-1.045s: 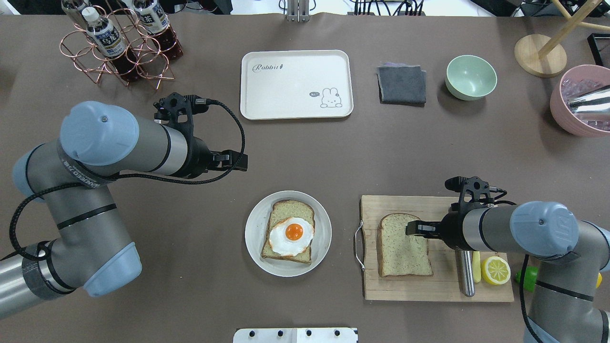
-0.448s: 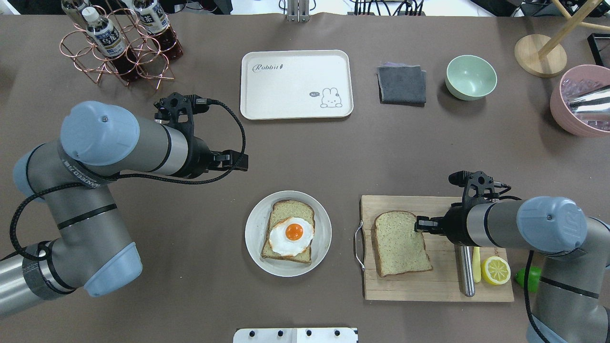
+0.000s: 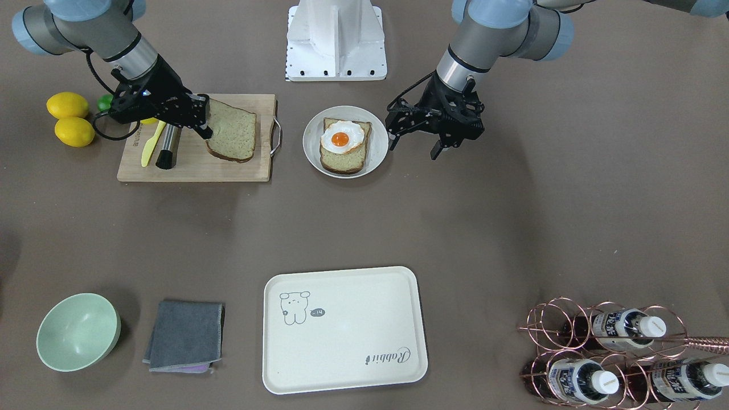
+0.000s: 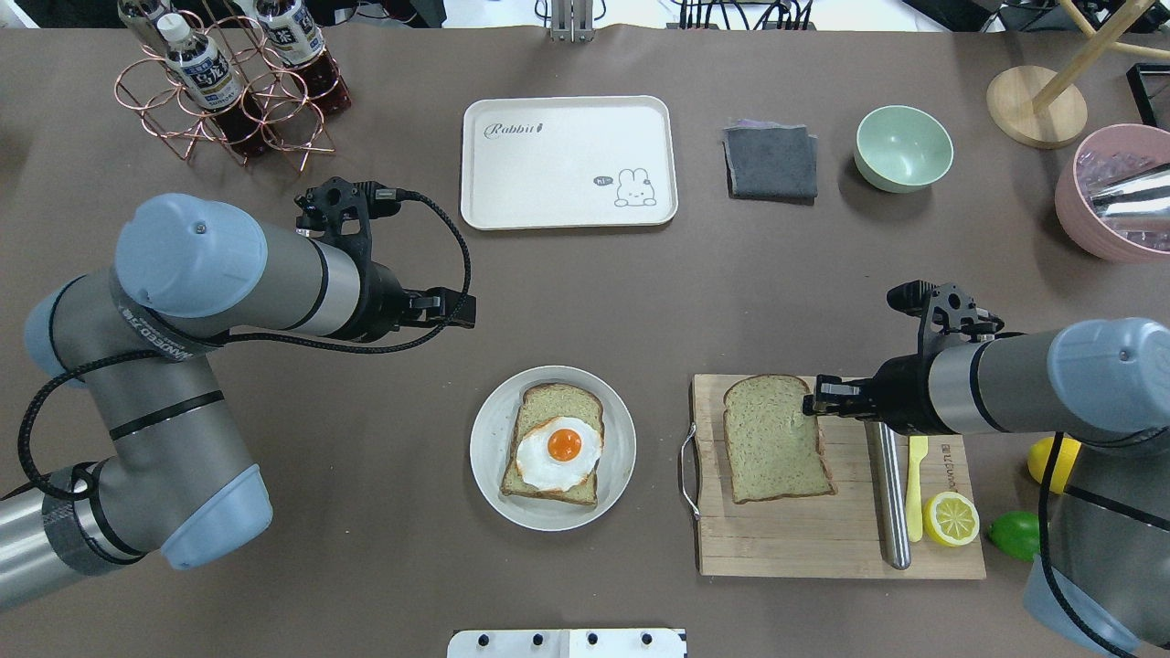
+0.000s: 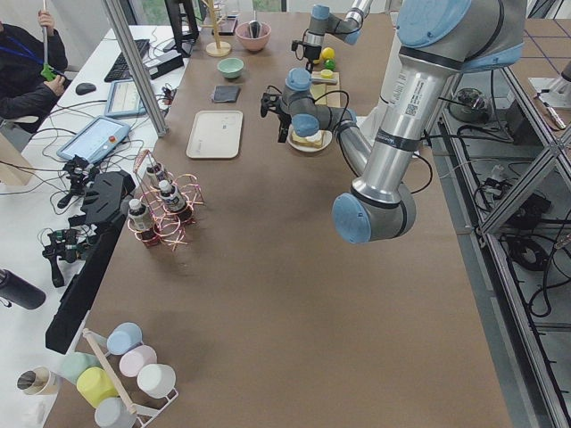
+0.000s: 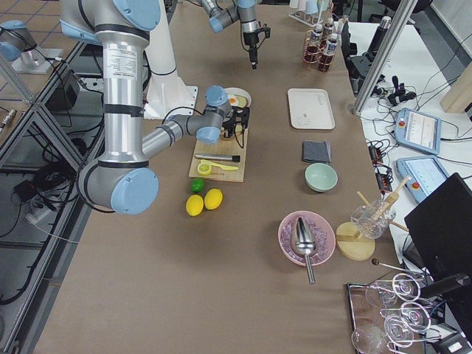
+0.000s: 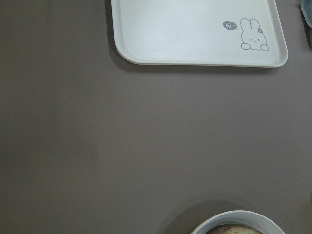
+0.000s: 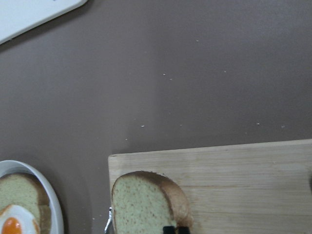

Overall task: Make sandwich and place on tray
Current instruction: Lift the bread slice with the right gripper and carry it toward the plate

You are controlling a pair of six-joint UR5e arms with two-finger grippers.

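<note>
The bread slice, hanging tilted over the cutting board, will be let go by my right gripper on top of the fried egg [image 3: 349, 139] [image 8: 5, 226] on the round plate.
One bread slice [image 4: 777, 439] is over the wooden cutting board [image 4: 823, 539]. My right gripper [image 4: 809, 405] is shut on its right edge, and in the front view [image 3: 202, 117] the slice [image 3: 230, 132] hangs tilted, its gripped edge raised. The right wrist view shows my closed fingertips [image 8: 175, 229] on the crust of the slice [image 8: 146, 204]. A second slice with the fried egg [image 4: 559, 450] on top lies on the round plate [image 4: 484, 448]. My left gripper [image 3: 413, 139] is open and empty, hovering beside the plate [image 3: 312, 136]. The cream tray [image 4: 567, 160] lies at the far middle, with nothing on it.
A metal muddler [image 4: 891, 498], a yellow spreader [image 4: 916, 489] and a lemon half [image 4: 951, 518] lie on the board's right part. A lime [image 4: 1015, 535] and two lemons [image 4: 1051, 457] lie beside it. A grey cloth [image 4: 771, 162], green bowl [image 4: 903, 148], pink bowl [image 4: 1111, 196] and bottle rack [image 4: 228, 87] stand at the back.
My right gripper has moved mainly up, with a small sideways shift, holding the slice's edge. The slice has tilted up with it. The left arm has stayed still.
</note>
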